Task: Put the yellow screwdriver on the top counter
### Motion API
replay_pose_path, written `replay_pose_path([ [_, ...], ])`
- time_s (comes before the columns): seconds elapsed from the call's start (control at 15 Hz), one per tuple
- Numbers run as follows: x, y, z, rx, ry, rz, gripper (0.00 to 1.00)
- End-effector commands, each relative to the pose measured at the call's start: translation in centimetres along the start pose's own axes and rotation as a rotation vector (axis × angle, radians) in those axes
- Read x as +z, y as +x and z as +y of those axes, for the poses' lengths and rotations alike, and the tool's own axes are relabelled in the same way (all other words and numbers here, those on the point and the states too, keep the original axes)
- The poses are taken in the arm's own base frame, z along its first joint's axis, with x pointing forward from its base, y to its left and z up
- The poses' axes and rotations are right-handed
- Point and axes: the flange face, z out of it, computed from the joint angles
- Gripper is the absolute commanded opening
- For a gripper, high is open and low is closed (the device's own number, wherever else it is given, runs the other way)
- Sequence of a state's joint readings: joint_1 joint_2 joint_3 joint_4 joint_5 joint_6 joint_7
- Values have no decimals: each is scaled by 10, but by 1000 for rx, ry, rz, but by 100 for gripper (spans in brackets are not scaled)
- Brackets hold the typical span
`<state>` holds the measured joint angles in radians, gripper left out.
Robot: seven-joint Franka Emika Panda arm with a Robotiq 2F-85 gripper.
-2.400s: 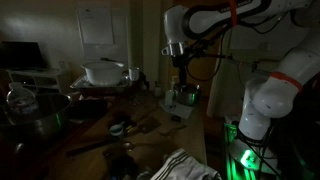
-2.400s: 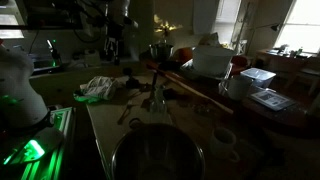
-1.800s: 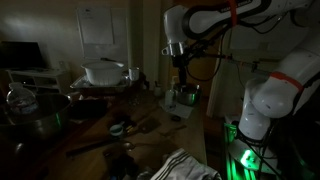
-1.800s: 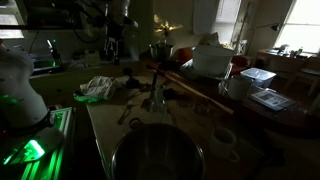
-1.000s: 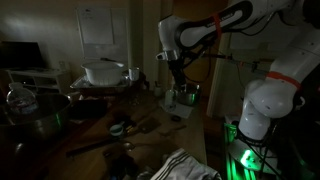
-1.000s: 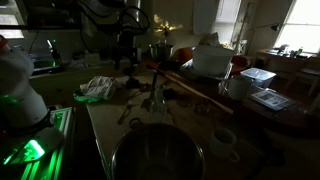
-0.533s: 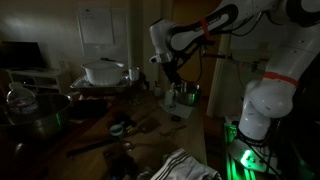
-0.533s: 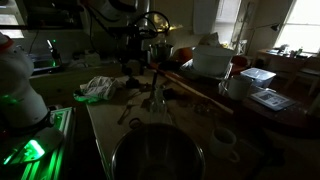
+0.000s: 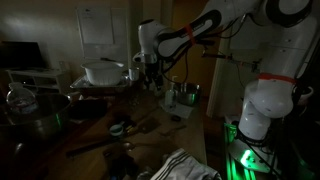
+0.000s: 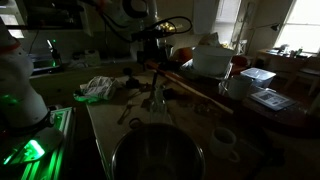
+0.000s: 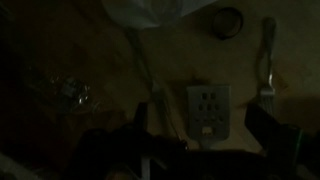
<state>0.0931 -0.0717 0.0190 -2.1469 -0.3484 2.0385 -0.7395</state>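
Note:
My gripper is to move down next to the yellow screwdriver's handle (image 9: 131,127) (image 11: 181,143), which is beside the slotted spatula on the wooden table, and close there.
The scene is very dark. My gripper (image 9: 150,82) hangs above the table beside the top counter (image 9: 100,91), a raised ledge with a reddish-brown front edge; both show in each exterior view, gripper (image 10: 159,55) and counter (image 10: 200,93). In the wrist view the gripper (image 11: 205,125) has its dark fingers (image 11: 275,130) wide apart, with the table showing between them. A slim pale stick (image 11: 150,108) stands by the left finger; it is too dark to tell whether it is the yellow screwdriver. I cannot pick the screwdriver out in either exterior view.
A white pot (image 9: 103,72) stands on the counter. A metal spatula (image 11: 207,108), a fork-like tool (image 11: 267,60) and a dark ring (image 11: 229,20) lie on the wooden table below. A metal cup (image 9: 185,95), a crumpled cloth (image 10: 98,88) and a large bowl (image 10: 155,155) stand nearby.
The arm has swung from above the metal cup toward the raised counter and the white pot. Nothing on the table has visibly moved.

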Motion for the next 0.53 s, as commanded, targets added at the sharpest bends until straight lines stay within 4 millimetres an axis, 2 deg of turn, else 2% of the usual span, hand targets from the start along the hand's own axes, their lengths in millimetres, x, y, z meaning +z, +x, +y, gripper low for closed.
replay_pose_path([
  [0.0, 15, 73, 33, -196, -26, 26, 100],
  [0.07, 14, 92, 28, -246, -33, 11, 100],
  [0.13, 11, 101, 24, -276, -31, -34, 100],
  [0.2, 6, 102, 20, -284, -53, -46, 100],
  [0.27, 15, 91, 20, -234, -35, 2, 100],
  [0.33, 13, 101, 18, -257, -42, -9, 100],
  [0.47, 9, 107, 16, -270, -50, -14, 100],
])
